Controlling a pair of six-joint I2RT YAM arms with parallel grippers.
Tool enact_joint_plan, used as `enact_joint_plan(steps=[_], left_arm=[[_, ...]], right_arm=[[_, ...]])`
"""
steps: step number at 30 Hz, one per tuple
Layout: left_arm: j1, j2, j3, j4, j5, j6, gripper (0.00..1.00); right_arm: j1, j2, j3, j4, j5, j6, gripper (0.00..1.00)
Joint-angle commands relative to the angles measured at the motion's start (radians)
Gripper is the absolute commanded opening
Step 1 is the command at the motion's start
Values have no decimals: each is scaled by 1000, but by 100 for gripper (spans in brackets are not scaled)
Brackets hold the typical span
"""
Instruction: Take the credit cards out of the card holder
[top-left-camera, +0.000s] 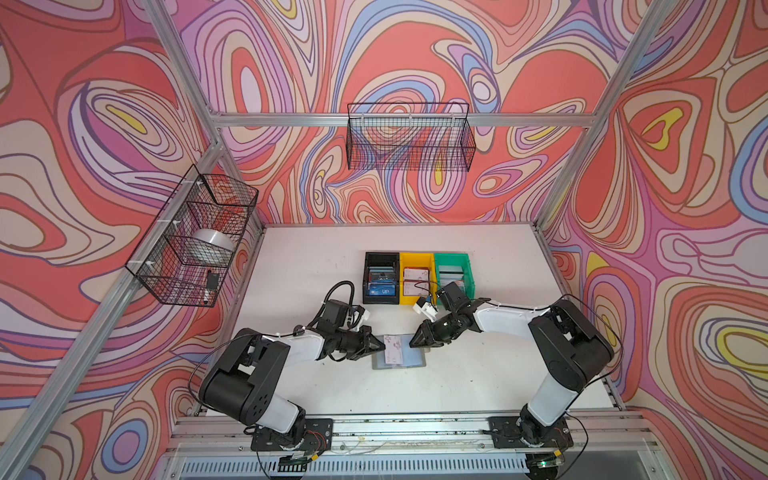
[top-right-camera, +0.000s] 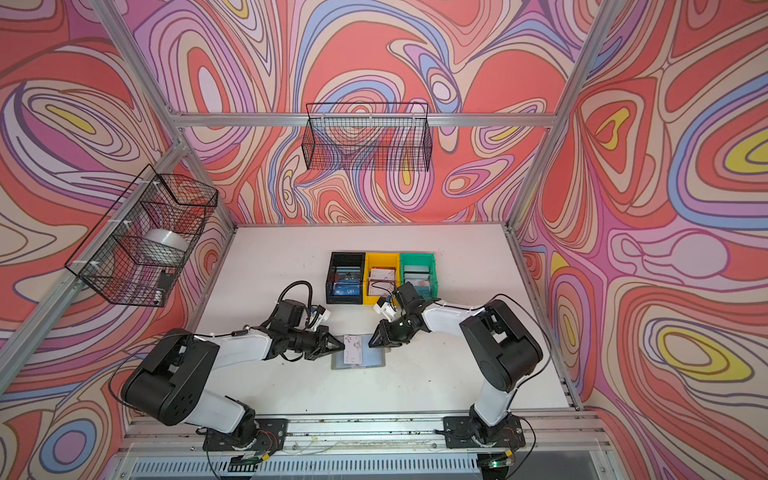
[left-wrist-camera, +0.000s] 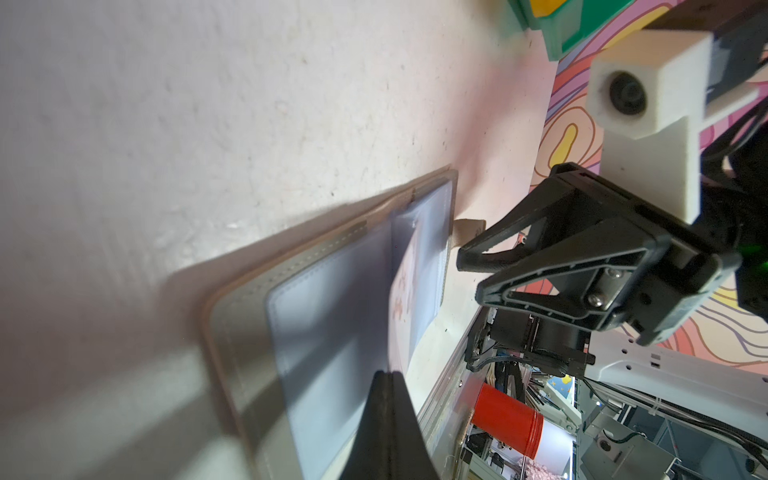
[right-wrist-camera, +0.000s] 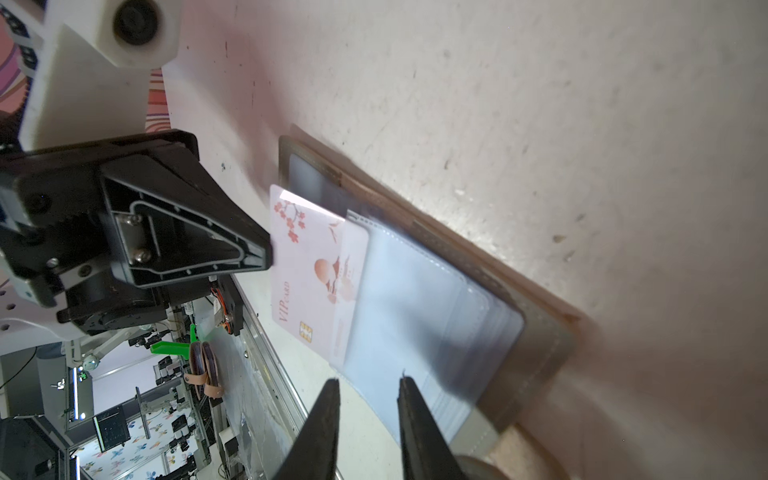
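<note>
Next, my left gripper opens and grips farther over the card's blossoms (right-wrist-camera: 292, 222) before pulling the white credit card out, because it pinches only the card's free edge.
The grey card holder (top-left-camera: 415, 362) (top-right-camera: 374, 362) lies open on the table between both arms, clear sleeves up. A white credit card (right-wrist-camera: 307, 257) with red blossoms sticks most of the way out of a sleeve toward the left arm. In both top views it shows as a pale card (top-left-camera: 392, 348) (top-right-camera: 353, 348). My left gripper (left-wrist-camera: 386, 374) (top-left-camera: 380, 344) is shut on that card's free edge. My right gripper (right-wrist-camera: 368, 382) (top-left-camera: 411, 343) stands open at the holder's (right-wrist-camera: 540, 345) other side. One of its fingertips (right-wrist-camera: 405, 380) rests at the sleeve's edge, with nothing between the fingers.
Behind the holder stand a black bin (top-left-camera: 366, 274) with blue VIP cards, a yellow bin (top-left-camera: 415, 259) with white cards and a green bin (top-left-camera: 453, 257) with more cards. Wire baskets hang on the left wall (top-left-camera: 191, 237) and back wall (top-left-camera: 409, 137).
</note>
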Motion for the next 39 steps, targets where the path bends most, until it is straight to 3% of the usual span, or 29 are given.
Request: enact_joint_plan(steps=[1, 16, 21, 28, 39], left_arm=[[5, -15, 2, -9, 1, 14, 0], [6, 48, -39, 157, 16, -62, 10], [4, 49, -43, 151, 16, -59, 10], [5, 33, -42, 86, -19, -30, 22], [4, 56, -32, 42, -32, 0, 25]], right_arm=[[-3, 18, -9, 20, -20, -4, 28], [-3, 33, -15, 40, -25, 4, 28], [-3, 34, -17, 50, -31, 10, 27], [10, 34, -11, 65, -43, 25, 27], [59, 107, 12, 117, -60, 62, 26]])
